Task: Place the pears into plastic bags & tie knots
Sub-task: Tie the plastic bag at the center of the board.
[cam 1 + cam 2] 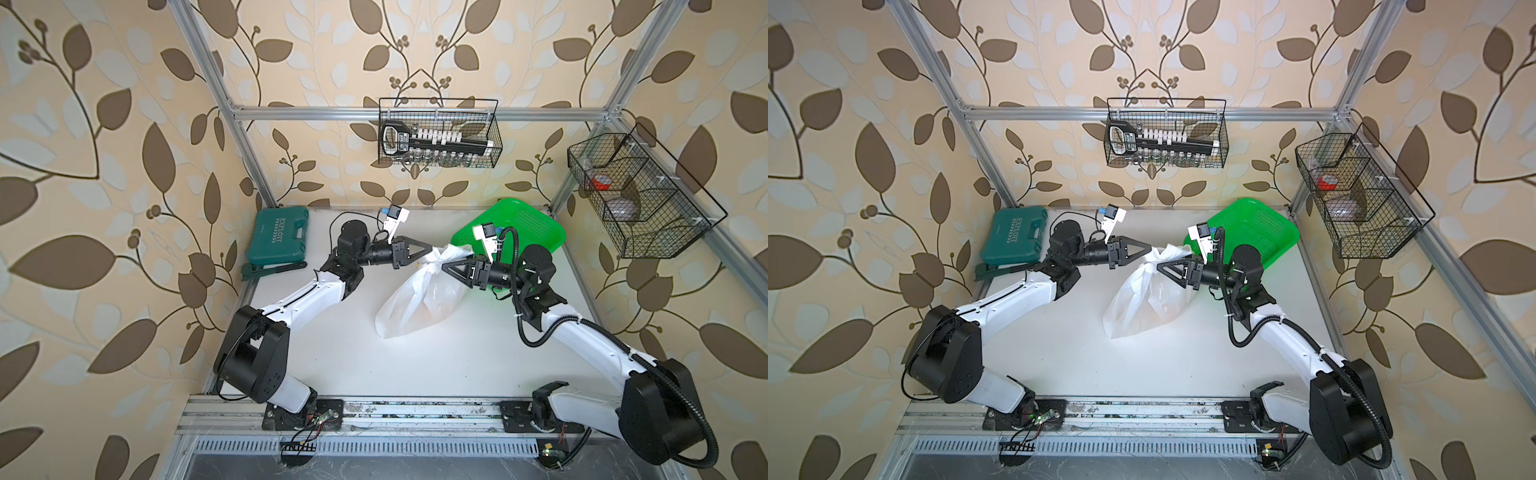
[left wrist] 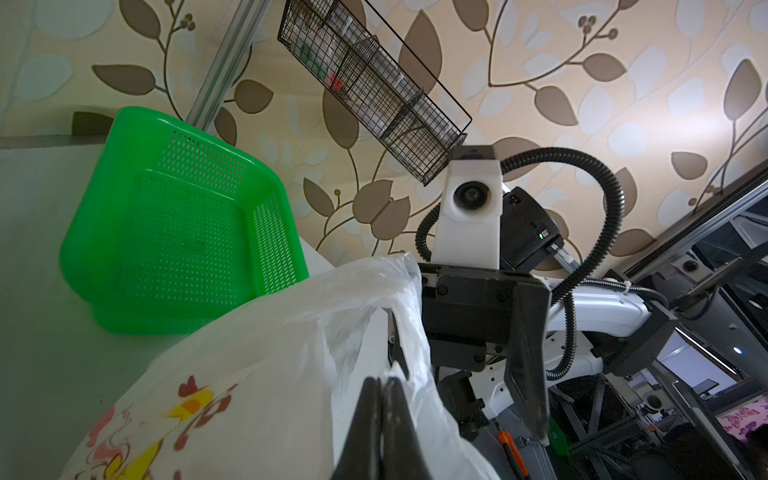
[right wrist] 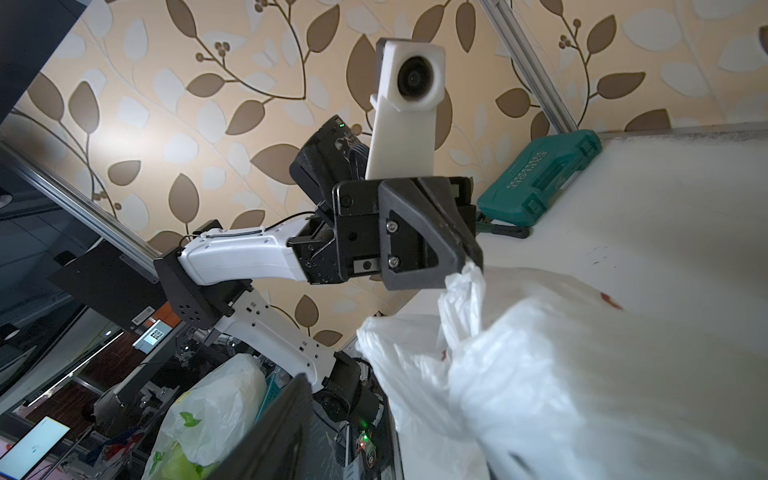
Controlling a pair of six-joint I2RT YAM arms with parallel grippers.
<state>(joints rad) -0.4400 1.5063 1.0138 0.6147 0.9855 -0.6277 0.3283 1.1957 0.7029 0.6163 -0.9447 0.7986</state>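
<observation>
The bag's loose end flares loose beside the twist, so the robot's right gripper will close on that loose end [image 3: 393, 340] and pull it away from the left gripper.
The white plastic bag [image 1: 415, 303] [image 1: 1142, 303] lies on the table between both arms, cartoon prints showing on its side [image 2: 187, 407]. Faint orange shapes inside it are the pears [image 1: 434, 309] [image 1: 1163, 311]. Its neck is bunched into a twist that may be the knot [image 1: 430, 268] [image 1: 1145, 269]. My left gripper [image 1: 430, 249] [image 1: 1149, 248] [image 2: 380, 380] is shut on a white handle end above that twist. My right gripper [image 1: 444, 264] [image 1: 1159, 266] stands open beside the neck. Its fingers [image 2: 525, 365] are apart, one hidden behind plastic.
A green perforated basket [image 1: 536, 224] [image 1: 1266, 230] [image 2: 166, 232] sits tilted at the back right, just behind the right wrist. A teal tool case [image 1: 278, 237] [image 3: 540, 170] lies at the back left. Wire baskets hang on the back wall [image 1: 440, 133] and the right wall [image 1: 640, 199].
</observation>
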